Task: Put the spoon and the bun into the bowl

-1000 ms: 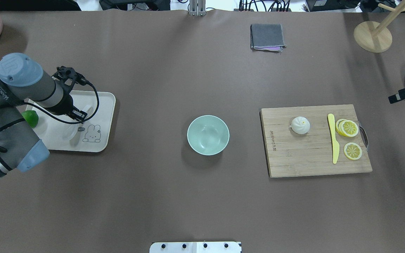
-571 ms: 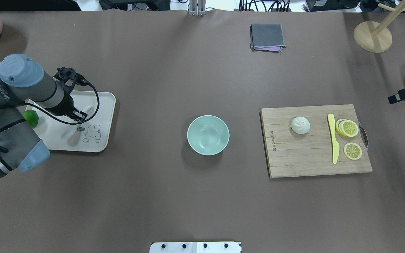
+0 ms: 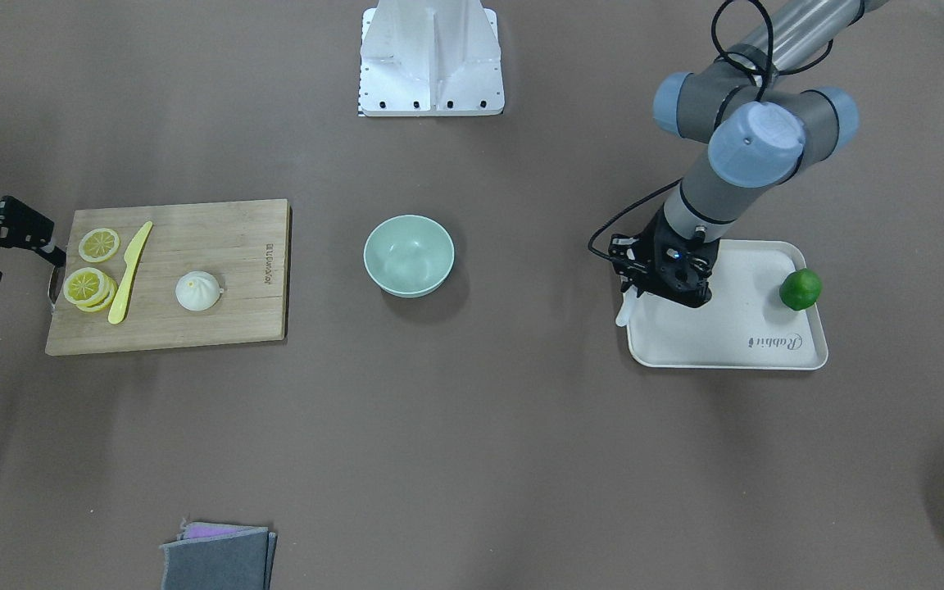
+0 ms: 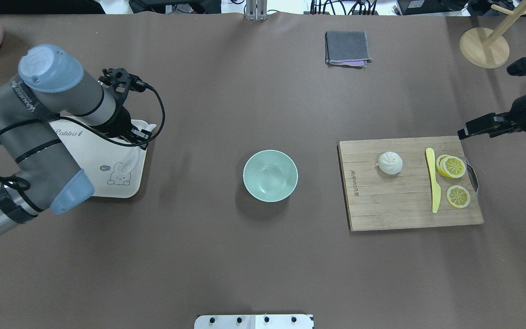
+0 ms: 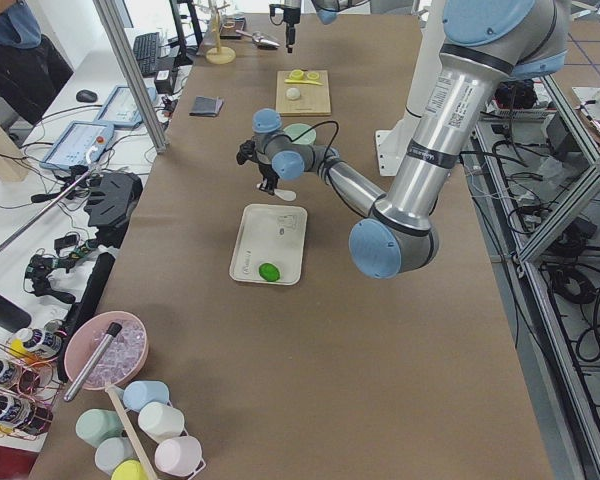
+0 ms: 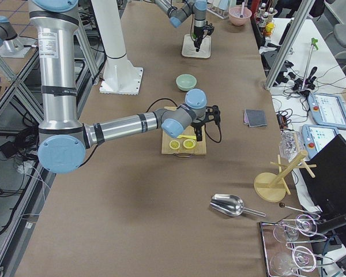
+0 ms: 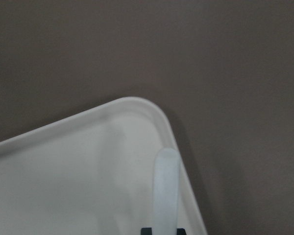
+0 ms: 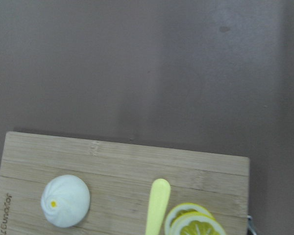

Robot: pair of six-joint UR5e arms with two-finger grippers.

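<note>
Next, my right gripper moves to the white bun's swirled top [image 3: 199, 283] [image 8: 53, 204] on the wooden board and closes there.
The white spoon [image 4: 151, 127] hangs in my left gripper [image 4: 139, 133], which is shut on its handle, just above the far right corner of the beige tray [image 4: 107, 183]. In the left wrist view the spoon handle [image 7: 166, 191] runs up from between the fingertips over the tray's corner. The front view shows the spoon [image 3: 624, 312] below the gripper [image 3: 654, 288]. The mint-green bowl [image 4: 270, 175] stands empty at the table's middle. The white bun [image 4: 390, 163] sits on the wooden board [image 4: 395, 205]. My right gripper [image 4: 470, 129] hovers off the board's far right corner and looks open.
A yellow knife [image 4: 433, 180] and lemon slices [image 4: 452, 166] lie on the board right of the bun. A green lime [image 3: 800, 289] sits on the tray. A grey cloth [image 4: 347, 48] and a wooden stand [image 4: 484, 47] are at the far side.
My left gripper has lifted the spoon off the tray and carried it towards the tray's far right corner. My right arm has come in from the right edge towards the board.
</note>
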